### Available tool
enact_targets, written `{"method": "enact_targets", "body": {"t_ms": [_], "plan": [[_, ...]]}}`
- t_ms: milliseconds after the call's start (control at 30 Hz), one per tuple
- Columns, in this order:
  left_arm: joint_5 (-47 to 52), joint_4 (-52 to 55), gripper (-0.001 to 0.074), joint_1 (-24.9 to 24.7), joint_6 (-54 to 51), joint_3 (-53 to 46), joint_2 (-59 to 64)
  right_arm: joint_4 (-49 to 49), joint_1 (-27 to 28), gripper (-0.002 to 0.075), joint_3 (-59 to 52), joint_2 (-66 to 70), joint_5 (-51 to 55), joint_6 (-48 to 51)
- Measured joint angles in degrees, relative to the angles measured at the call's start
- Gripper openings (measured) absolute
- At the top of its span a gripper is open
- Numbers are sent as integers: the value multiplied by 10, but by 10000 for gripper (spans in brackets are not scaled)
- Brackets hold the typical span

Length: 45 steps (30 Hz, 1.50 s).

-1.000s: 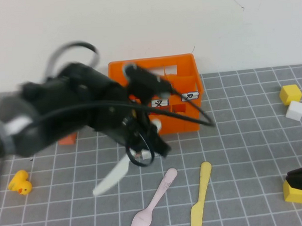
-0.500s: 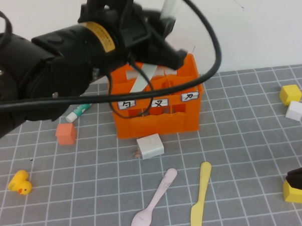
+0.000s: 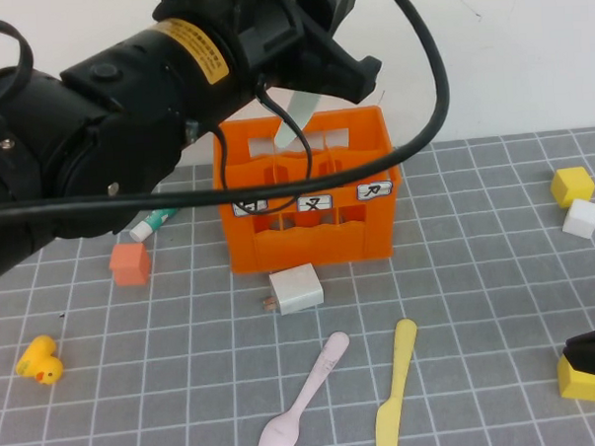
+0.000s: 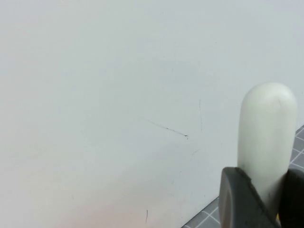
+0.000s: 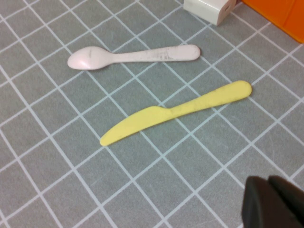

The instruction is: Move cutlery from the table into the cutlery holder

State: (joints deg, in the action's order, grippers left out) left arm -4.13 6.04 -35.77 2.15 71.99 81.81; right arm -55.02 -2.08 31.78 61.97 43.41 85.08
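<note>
The white knife will go down beside the pale pink spoon, on the yellow duck's side (image 3: 269,375), as I set it there with my left gripper.
My left gripper (image 3: 311,79) hangs over the orange cutlery holder (image 3: 308,227), shut on a white knife (image 3: 295,119) whose blade slants down in the air, high above the holder. In the left wrist view the knife's rounded handle (image 4: 268,128) sticks up between the grey fingers (image 4: 235,197). On the table in front of the holder lie a pale pink spoon (image 3: 303,399) (image 5: 133,55) and a yellow knife (image 3: 395,387) (image 5: 175,111). My right gripper (image 3: 592,353) (image 5: 273,204) sits shut and empty low at the table's right, well to the right of the yellow knife.
A white block (image 3: 295,288) lies just in front of the holder. Left of the holder are an orange cube (image 3: 129,263), a glue stick (image 3: 151,222) and a yellow duck (image 3: 39,360). Yellow cubes (image 3: 572,184) (image 3: 581,380) and a white cube (image 3: 582,217) sit at the right.
The left arm carried the white knife up over the holder; the blade now hangs in the air, clear of the compartments. The right arm stayed still.
</note>
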Motion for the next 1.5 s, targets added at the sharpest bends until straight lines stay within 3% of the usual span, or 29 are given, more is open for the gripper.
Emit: {"method": "enact_targets", "body": {"t_ms": [200, 433, 533, 967, 1133, 1200, 1300, 1500], "plan": [[58, 0, 152, 0, 0, 0, 0, 0, 0, -3, 0, 0, 0, 0], [326, -12, 152, 0, 0, 0, 10, 0, 0, -3, 0, 0, 0, 0], [388, -13, 152, 0, 0, -9, 28, 0, 0, -3, 0, 0, 0, 0], [367, -54, 163, 0, -2, -57, 141, 0, 0, -3, 0, 0, 0, 0], [345, -60, 348, 0, -2, -57, 131, 0, 0, -3, 0, 0, 0, 0], [332, -57, 375, 0, 0, -57, 116, 0, 0, -3, 0, 0, 0, 0], [309, -45, 329, 0, 12, -57, 82, 0, 0, -3, 0, 0, 0, 0], [269, -10, 67, 0, 26, -57, -16, 0, 0, -3, 0, 0, 0, 8]]}}
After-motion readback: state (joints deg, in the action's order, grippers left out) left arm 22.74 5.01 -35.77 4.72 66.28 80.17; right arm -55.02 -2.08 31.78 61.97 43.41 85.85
